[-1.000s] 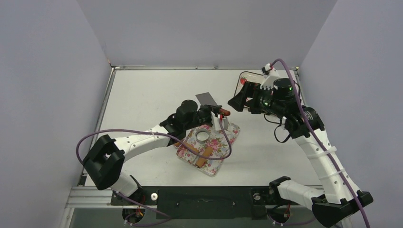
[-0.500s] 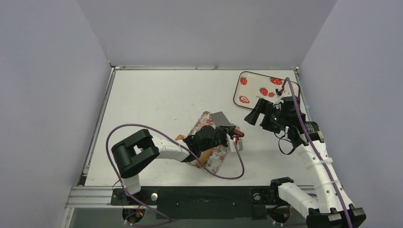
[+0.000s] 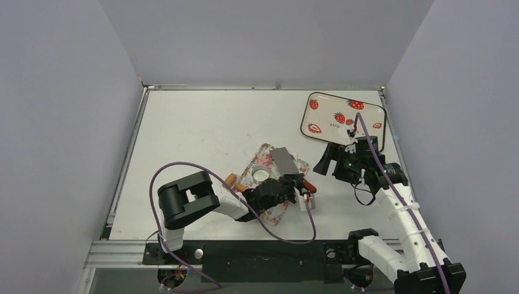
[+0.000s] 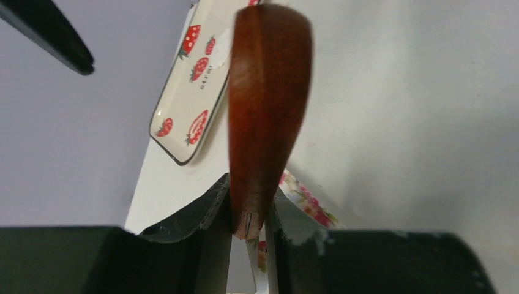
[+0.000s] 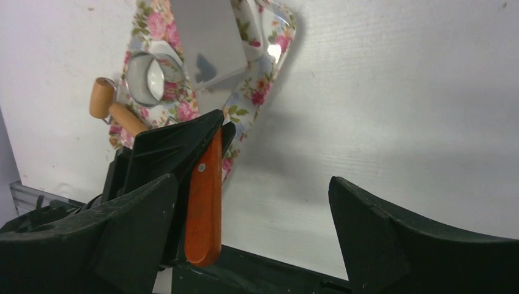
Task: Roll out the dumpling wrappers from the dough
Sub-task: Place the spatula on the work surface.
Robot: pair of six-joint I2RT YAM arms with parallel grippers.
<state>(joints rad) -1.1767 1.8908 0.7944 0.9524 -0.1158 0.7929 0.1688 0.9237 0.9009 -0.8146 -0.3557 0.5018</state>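
Note:
Next, my right gripper goes to the middle of the spatula's red-brown handle (image 3: 309,185) (image 5: 205,199) and closes there, so it can take the spatula after my left gripper lets go of it.
My left gripper (image 3: 303,192) is shut on the red-brown handle (image 3: 309,184) of the spatula, at the right edge of the floral tray (image 3: 276,211). In the left wrist view the handle (image 4: 264,116) stands clamped between the fingers (image 4: 208,226). The shiny blade (image 5: 205,37) lies over the tray beside the silver ring (image 5: 147,76). My right gripper (image 5: 252,184) is open over bare table, just right of the handle (image 5: 205,208). I can make out neither dough nor dumpling wrappers for certain. A pale patch (image 4: 223,46) on the strawberry tray is too unclear to name.
The brown wooden roller (image 3: 231,179) lies at the floral tray's left edge. A strawberry tray (image 3: 324,110) sits at the far right corner, behind my right gripper (image 3: 323,164). Purple cables loop round both arms. Grey walls close in three sides of the table.
My left arm has folded back, drawing the spatula toward the near edge and to the right. My right gripper has come off the strawberry tray toward the spatula handle, staying open.

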